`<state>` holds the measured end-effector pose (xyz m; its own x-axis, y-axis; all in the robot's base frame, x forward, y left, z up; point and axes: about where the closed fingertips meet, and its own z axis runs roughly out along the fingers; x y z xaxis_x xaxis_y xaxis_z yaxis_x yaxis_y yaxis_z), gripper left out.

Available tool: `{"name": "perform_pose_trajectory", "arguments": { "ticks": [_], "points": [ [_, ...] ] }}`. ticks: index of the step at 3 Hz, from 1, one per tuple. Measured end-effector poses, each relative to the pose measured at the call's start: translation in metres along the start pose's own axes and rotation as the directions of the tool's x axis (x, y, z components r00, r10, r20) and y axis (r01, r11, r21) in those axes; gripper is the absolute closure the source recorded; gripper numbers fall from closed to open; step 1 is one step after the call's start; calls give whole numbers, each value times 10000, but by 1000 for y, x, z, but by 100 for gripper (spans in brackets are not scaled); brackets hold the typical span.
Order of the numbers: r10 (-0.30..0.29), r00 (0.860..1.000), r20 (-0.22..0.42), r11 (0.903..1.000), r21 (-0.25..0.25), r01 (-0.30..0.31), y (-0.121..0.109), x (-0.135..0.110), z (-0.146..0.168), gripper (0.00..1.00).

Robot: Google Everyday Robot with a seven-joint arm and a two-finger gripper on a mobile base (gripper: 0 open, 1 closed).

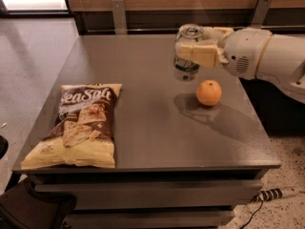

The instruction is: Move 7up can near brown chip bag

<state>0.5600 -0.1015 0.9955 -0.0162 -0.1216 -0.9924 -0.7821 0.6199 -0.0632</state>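
Note:
The robot's gripper will release the 7up can close to the table's front edge, next to the brown chip bag (163, 140).
The 7up can (186, 69) is upright and held above the table at the back right; its silver top shows and its lower part shows below the fingers. My gripper (194, 49) is shut on the can, with a cream finger (200, 54) across its front, and the white arm reaches in from the right. The brown chip bag (82, 123) lies flat at the front left of the grey table (152, 137), well to the left of the can.
An orange fruit (209, 92) sits on the table just below and right of the held can. A wooden wall with metal brackets runs behind the table. A power strip (276, 193) lies on the floor at the right.

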Motion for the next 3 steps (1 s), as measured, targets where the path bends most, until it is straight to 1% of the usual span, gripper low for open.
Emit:
{"name": "perform_pose_trajectory", "arguments": {
  "ticks": [1,2,3],
  "points": [
    [-80,9998,-172,9999,-139,78,53,27,-5,100],
    [-129,9993,-356,9988,-480,112,94,52,-10,100],
    [-287,9984,-495,9946,-1006,236,127,78,-15,100]
  ]
}}
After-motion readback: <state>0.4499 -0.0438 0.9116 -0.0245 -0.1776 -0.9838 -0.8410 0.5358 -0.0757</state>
